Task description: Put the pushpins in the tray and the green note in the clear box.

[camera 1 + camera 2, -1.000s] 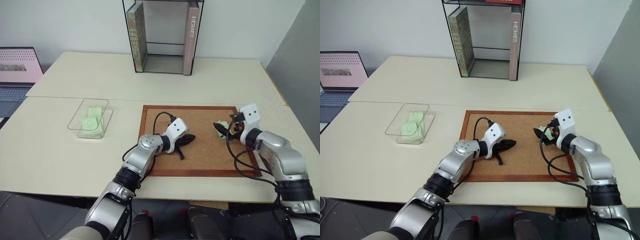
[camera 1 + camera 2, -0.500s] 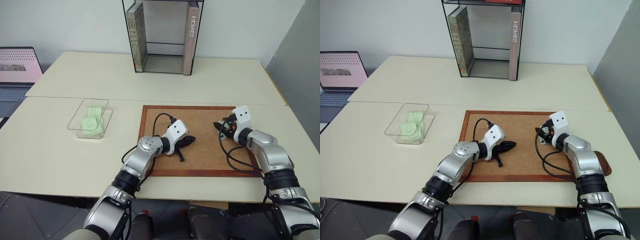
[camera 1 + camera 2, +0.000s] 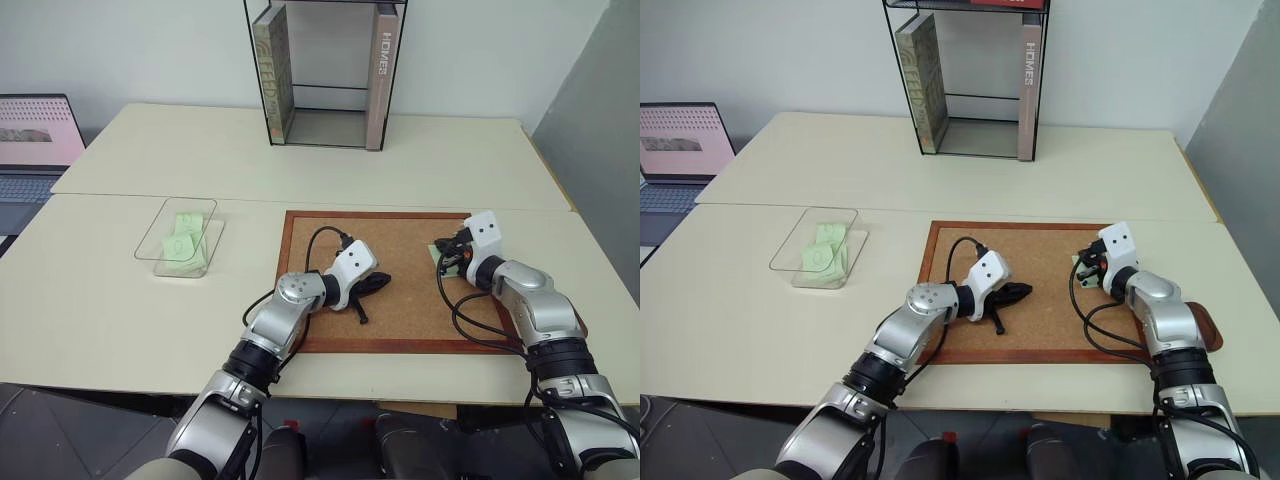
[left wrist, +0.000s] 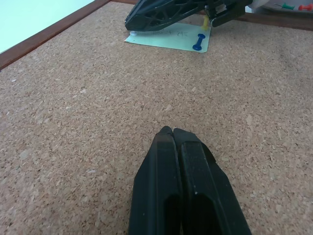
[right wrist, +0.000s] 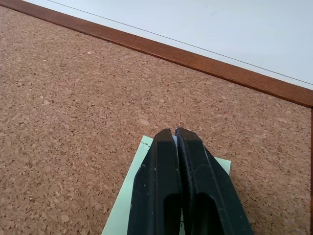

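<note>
I need to set the pushpin down with my right gripper near the middle of the reddish-brown tray (image 3: 543, 317), by the red and green pins.
On the cork board (image 3: 400, 310) the green note (image 4: 168, 39) lies flat near the right end, with a blue pushpin (image 4: 198, 43) and a yellow one (image 4: 205, 21) stuck in it. My right gripper (image 3: 441, 250) is shut, its fingertips (image 5: 166, 139) low over the note's edge (image 5: 128, 208). Whether a pin sits between the tips I cannot tell. My left gripper (image 3: 378, 282) rests shut and empty on the cork (image 4: 98, 98) at mid-board. The reddish-brown tray (image 3: 1206, 327) peeks out behind my right forearm. The clear box (image 3: 160, 228) stands to the left and holds green slips.
A tall black-framed stand (image 3: 325, 75) with books is at the back of the table. An open laptop (image 3: 35, 135) is at the far left. Red and green pins (image 4: 283, 6) lie in the tray. A cable loops over the board beside each wrist.
My right gripper's fingers have gone from open to shut over the green note, and that arm's elbow has drawn in. The left arm has stayed still.
</note>
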Robot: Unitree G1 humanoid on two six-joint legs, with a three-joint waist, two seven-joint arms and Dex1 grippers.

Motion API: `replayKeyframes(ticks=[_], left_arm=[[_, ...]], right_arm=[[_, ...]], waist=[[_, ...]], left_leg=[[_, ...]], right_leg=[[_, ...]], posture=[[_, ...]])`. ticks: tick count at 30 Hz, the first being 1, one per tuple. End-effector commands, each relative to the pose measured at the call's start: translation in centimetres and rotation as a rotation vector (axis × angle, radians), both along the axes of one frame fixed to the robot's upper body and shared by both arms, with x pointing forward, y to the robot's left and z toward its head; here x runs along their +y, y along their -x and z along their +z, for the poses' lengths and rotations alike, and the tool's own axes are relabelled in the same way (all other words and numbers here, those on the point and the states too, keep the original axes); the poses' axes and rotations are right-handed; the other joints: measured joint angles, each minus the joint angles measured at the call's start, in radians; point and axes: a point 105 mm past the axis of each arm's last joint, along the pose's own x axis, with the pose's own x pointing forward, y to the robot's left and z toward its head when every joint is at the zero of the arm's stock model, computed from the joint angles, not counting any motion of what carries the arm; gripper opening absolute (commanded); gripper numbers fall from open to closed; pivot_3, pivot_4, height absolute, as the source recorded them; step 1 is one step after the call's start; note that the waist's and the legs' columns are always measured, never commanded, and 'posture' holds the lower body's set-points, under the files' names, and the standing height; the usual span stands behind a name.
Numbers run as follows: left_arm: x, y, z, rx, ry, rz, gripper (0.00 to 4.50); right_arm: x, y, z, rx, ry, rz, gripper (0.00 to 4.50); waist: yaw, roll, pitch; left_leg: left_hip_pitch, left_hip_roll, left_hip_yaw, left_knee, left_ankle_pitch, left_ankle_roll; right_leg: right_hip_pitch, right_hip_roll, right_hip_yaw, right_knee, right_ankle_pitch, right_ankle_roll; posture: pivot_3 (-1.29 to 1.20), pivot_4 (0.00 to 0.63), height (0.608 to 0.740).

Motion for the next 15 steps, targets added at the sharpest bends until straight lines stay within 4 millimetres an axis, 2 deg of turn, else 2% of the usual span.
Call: replayKeyframes(ticks=[1, 10, 15], left_arm=[[-0.1, 0.2, -1.1, 0.022, -0.064, -0.013, 0.0], [-0.1, 0.1, -1.6, 0.033, -0.088, -0.007, 0.0], [-0.3, 0.4, -1.7, 0.036, -0.088, -0.015, 0.0]], right_arm=[[0.8, 0.2, 4.5, -0.155, -0.027, 0.025, 0.03], [1.0, 1.4, 6.5, -0.211, -0.023, 0.001, 0.03], [-1.1, 3.2, 8.6, -0.267, 0.0, -0.075, 0.03]], waist=[[-0.001, 0.0, 0.0], [-0.006, 0.0, 0.0], [-0.001, 0.001, 0.0]], left_leg=[[0.0, 0.0, 0.0, 0.0, 0.0, 0.0], [0.002, 0.0, -0.001, 0.001, 0.0, 0.0], [0.001, 0.0, -0.002, 0.001, 0.0, 0.0]], right_leg=[[0.0, 0.0, 0.0, 0.0, 0.0, 0.0], [0.002, 0.0, -0.001, 0.0, 0.0, 0.0], [0.002, 0.0, -0.001, 0.0, 0.0, 0.0]], posture=[[0.0, 0.15, 0.74], [0.0, 0.15, 0.74], [0.0, 0.15, 0.74]])
